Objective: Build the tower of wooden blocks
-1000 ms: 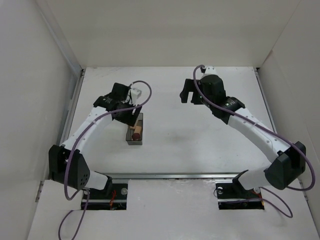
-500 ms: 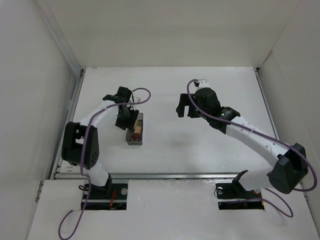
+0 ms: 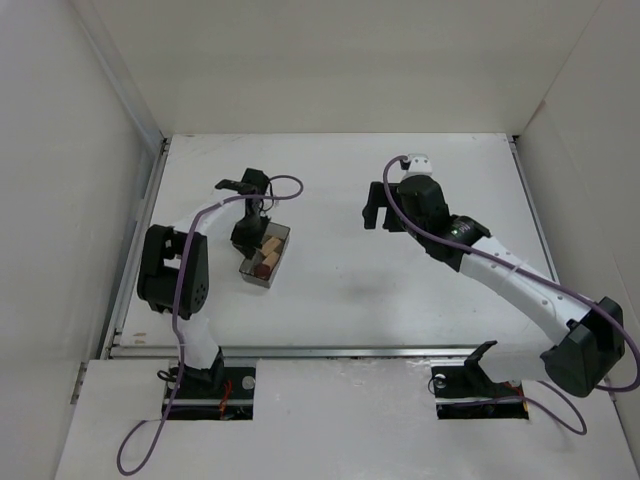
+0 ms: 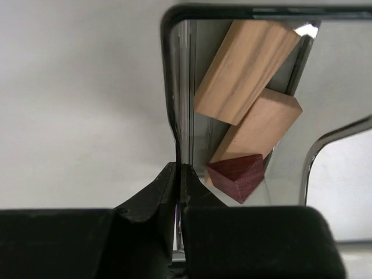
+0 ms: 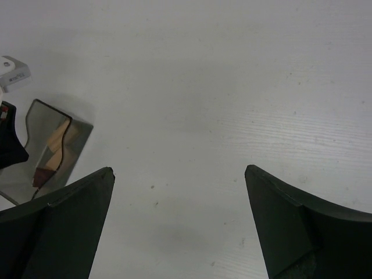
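The wood blocks are deep, so my left gripper will tip the bin by its thin side [image 4: 174, 125] and open before gripping the bin again to tip one out.
The wood blocks lie loose inside a dark translucent bin [image 3: 256, 283], leaning on one another. In the left wrist view they are a long tan block [image 4: 244, 70], a second tan block [image 4: 261, 128] and a dark reddish-brown block [image 4: 237, 177]. My left gripper [image 4: 179, 171] is shut on the bin's thin left wall [image 4: 174, 87]; from above the left gripper [image 3: 247, 236] sits at the bin's left edge. My right gripper [image 3: 380, 212] hovers open over bare table, well to the right of the bin. The right wrist view has the right gripper [image 5: 179, 171] holding nothing, with the bin [image 5: 78, 136] at far left.
White walls enclose the table on the left, back and right. A metal rail [image 3: 330, 350] runs along the near edge in front of the arm bases. The left arm's purple cable [image 3: 285, 190] loops just above the bin.
My left gripper has closed onto the bin's left wall, and the left arm has folded in. The bin has turned slightly, its near end swung left. The right gripper stayed open and shifted slightly.
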Controlling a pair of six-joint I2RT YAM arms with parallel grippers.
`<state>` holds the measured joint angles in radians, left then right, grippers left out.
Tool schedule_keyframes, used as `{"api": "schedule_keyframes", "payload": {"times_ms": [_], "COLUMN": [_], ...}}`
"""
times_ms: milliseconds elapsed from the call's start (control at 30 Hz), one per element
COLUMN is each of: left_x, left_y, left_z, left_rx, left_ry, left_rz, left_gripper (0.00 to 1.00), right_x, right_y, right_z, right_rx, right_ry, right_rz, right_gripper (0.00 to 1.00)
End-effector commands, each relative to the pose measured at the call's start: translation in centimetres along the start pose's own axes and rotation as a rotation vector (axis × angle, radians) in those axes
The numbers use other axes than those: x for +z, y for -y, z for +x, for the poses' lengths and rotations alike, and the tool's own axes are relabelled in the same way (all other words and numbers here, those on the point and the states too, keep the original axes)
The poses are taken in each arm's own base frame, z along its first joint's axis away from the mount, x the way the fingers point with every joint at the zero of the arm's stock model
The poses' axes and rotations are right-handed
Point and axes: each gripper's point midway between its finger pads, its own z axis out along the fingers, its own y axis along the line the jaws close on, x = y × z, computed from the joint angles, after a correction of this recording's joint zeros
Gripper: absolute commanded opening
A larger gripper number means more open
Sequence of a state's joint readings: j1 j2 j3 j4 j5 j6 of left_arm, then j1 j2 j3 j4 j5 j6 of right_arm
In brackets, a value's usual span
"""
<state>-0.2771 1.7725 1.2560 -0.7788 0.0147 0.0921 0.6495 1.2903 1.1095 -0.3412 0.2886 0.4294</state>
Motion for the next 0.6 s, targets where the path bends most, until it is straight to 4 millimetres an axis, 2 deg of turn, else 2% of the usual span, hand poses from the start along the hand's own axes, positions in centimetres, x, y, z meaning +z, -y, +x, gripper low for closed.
{"api": "schedule_keyframes", "payload": {"times_ms": [0,33,133,167,200,233,267,300,433,500,567], "left_x": [-2.8,-4.9,-10.2,-11.1,-11.1,-11.8,-11.1,-9.9,-6.3,-4.8,-4.0], "left_y": [-2.8,-3.5,-5.3,-5.3,-4.0,-4.2,-3.5,-1.8,1.1,1.7,3.0], "left_z": [-4.4,-7.9,-13.2,-14.1,-14.7,-14.7,-15.0,-15.0,-13.8,-13.0,-13.0], "left_rx": [0.077,0.090,0.161,0.188,0.248,0.262,0.286,0.372,0.488,0.519,0.536], "left_ry": [0.127,0.264,0.475,0.498,0.504,0.490,0.504,0.479,0.442,0.419,0.434], "left_rz": [-0.231,-0.322,-0.663,-0.751,-0.823,-0.934,-0.968,-0.987,-1.015,-1.031,-1.019], "left_gripper": [0.00,0.00,0.00,0.00,0.00,0.00,0.00,0.00,0.00,0.00,0.00], "right_x": [-1.0,-1.2,-1.6,-1.6,-1.9,-2.2,-2.2,-2.4,-3.1,-3.4,-3.8], "right_y": [0.9,1.2,1.8,1.8,1.8,2.1,2.2,2.2,2.9,3.4,3.6], "right_z": [-1.3,-1.7,-2.1,-2.1,-2.4,-2.5,-2.6,-2.8,-3.0,-2.6,-2.8], "right_rx": [-0.009,-0.006,0.005,0.005,0.008,0.009,0.009,0.012,0.029,0.024,0.026], "right_ry": [0.058,0.073,0.091,0.091,0.100,0.105,0.110,0.118,0.141,0.136,0.143], "right_rz": [0.056,0.067,0.101,0.101,0.097,0.108,0.117,0.114,0.134,0.150,0.157], "right_gripper": [1.00,1.00,1.00,1.00,1.00,1.00,1.00,1.00,1.00,1.00,1.00]}}
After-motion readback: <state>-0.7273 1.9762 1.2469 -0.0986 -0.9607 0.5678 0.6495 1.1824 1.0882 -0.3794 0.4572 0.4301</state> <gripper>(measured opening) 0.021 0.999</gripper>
